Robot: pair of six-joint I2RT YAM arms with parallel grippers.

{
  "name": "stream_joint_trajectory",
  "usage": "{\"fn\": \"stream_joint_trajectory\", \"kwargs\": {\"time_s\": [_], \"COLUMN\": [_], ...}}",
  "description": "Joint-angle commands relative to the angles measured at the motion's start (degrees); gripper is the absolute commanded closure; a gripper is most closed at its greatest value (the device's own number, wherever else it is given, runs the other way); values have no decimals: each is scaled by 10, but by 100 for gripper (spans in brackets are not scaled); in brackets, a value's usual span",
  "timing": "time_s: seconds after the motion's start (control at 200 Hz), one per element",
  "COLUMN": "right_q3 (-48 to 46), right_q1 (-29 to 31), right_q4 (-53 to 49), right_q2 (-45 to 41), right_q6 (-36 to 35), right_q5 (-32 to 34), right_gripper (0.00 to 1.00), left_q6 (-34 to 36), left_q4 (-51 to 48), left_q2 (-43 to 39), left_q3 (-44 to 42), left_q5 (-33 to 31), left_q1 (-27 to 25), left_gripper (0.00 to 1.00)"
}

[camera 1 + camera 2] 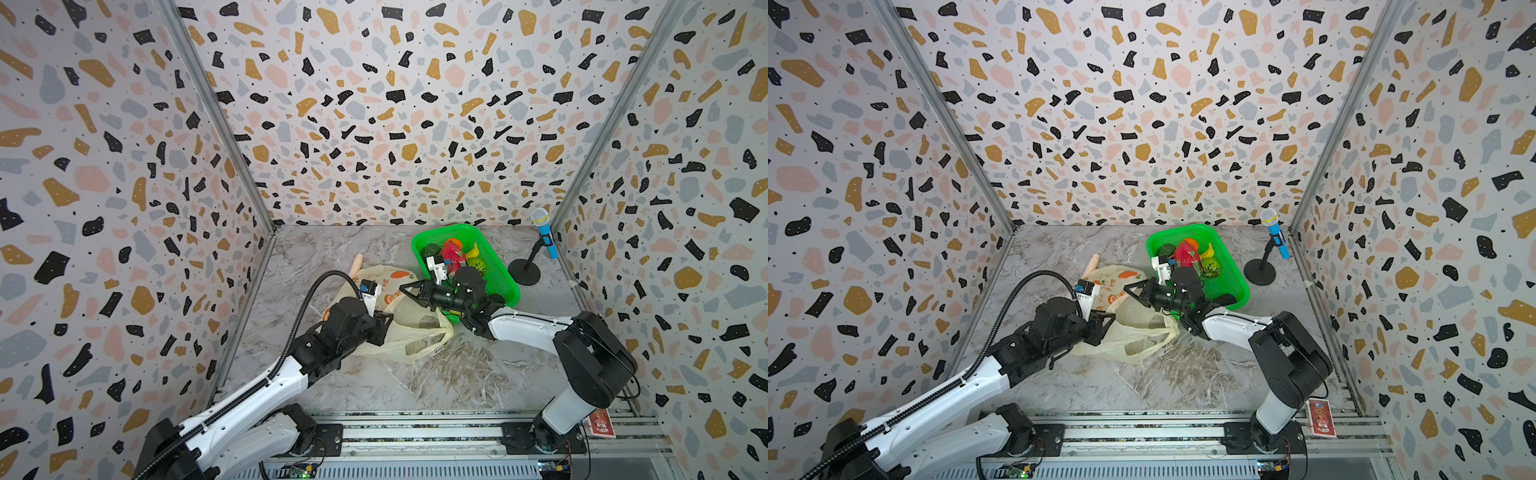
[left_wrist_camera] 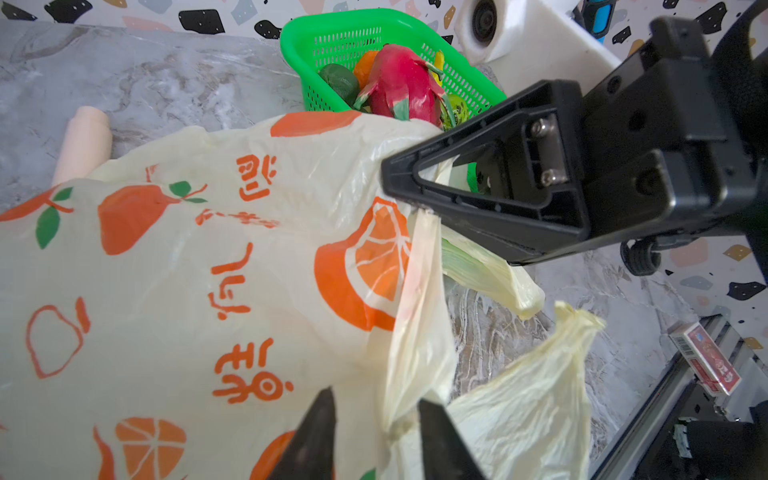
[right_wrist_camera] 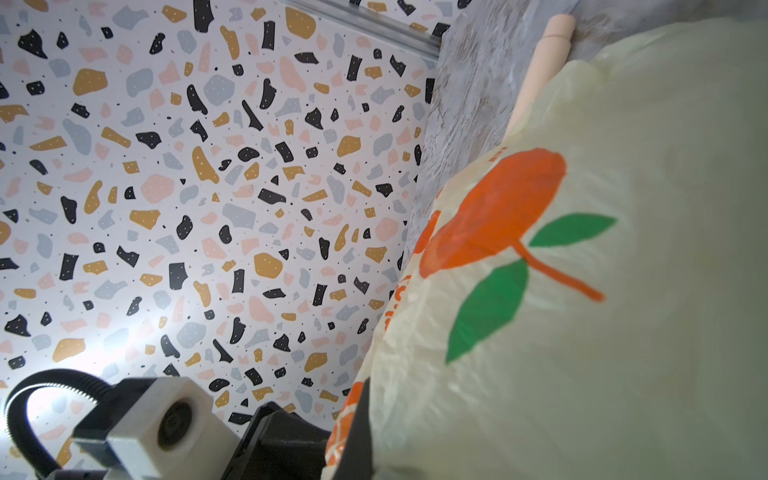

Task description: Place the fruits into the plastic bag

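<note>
The plastic bag's opening is lying slack, so next my left gripper grabs the bag's fold at the gripper's tips [image 2: 393, 408] and lifts with my right gripper before I add fruits.
The plastic bag [image 1: 407, 328] [image 1: 1133, 332] lies crumpled mid-table, pale yellow with orange prints. My right gripper [image 1: 402, 287] [image 1: 1126, 289] is shut on its upper edge near the basket, and the left wrist view shows the closed tips [image 2: 388, 183] pinching the film. My left gripper [image 1: 380, 328] [image 2: 376, 397] is at the bag's near side, jaws apart, with a fold of film between them. The fruits sit in the green basket [image 1: 505, 286]: dragon fruit [image 1: 453, 253] [image 2: 399, 83], kiwi half [image 1: 478, 265], avocado [image 1: 431, 250], orange [image 1: 453, 242] and a yellow piece [image 1: 473, 250].
A beige stick [image 1: 356, 264] [image 3: 548, 54] lies partly under the bag's far-left side. A blue microphone [image 1: 544, 232] on a black round stand [image 1: 524, 272] is at the back right. A red card box [image 1: 600, 422] rests on the front rail. Patterned walls close three sides.
</note>
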Motion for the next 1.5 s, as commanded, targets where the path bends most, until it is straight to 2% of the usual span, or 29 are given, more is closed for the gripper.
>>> {"fn": "stream_joint_trajectory", "kwargs": {"time_s": [0.0,0.1,0.34,0.576,0.731,0.761,0.871,0.946,1.051,1.231,1.276,1.281,1.286,1.341,1.387,1.422,1.497], "right_q3": [-6,-2,63,69,85,88,105,132,193,337,365,368,368,382,381,378,367], "right_q1": [15,39,87,93,93,94,93,89,70,40,33,32,32,21,6,-4,-35], "right_q4": [0,-18,-135,-143,-169,-174,-213,-269,-363,-492,-511,-513,-513,-520,-516,-513,-502], "right_q2": [-37,-48,-56,-55,-56,-56,-54,-45,-20,38,47,48,48,44,32,23,-8], "right_q6": [-2,-2,-38,-36,-64,-71,-102,-138,-207,-334,-353,-356,-356,-369,-374,-377,-388], "right_q5": [39,80,169,174,172,171,172,172,170,156,152,152,152,145,131,119,74], "right_gripper": [100,100,100,100,100,100,100,100,100,100,88,84,84,59,43,37,31], "left_q6": [37,56,63,75,72,72,59,58,52,27,14,11,9,-15,-39,-59,-106], "left_q4": [-27,-47,-55,-98,-109,-112,-113,-117,-118,-83,-63,-60,-57,-30,-4,20,80], "left_q2": [-6,-5,6,47,70,75,87,90,85,62,55,54,53,49,49,49,53], "left_q3": [6,18,48,73,77,79,91,109,130,131,121,120,119,104,90,76,41], "left_q5": [-4,-8,-16,-91,-129,-133,-133,-109,-33,142,175,178,180,202,221,238,261], "left_q1": [2,2,1,-3,-5,-5,-4,-3,11,65,76,77,78,92,102,111,127], "left_gripper": [31,24,19,20,22,28,73,91,100,100,100,100,100,100,100,100,100]}}
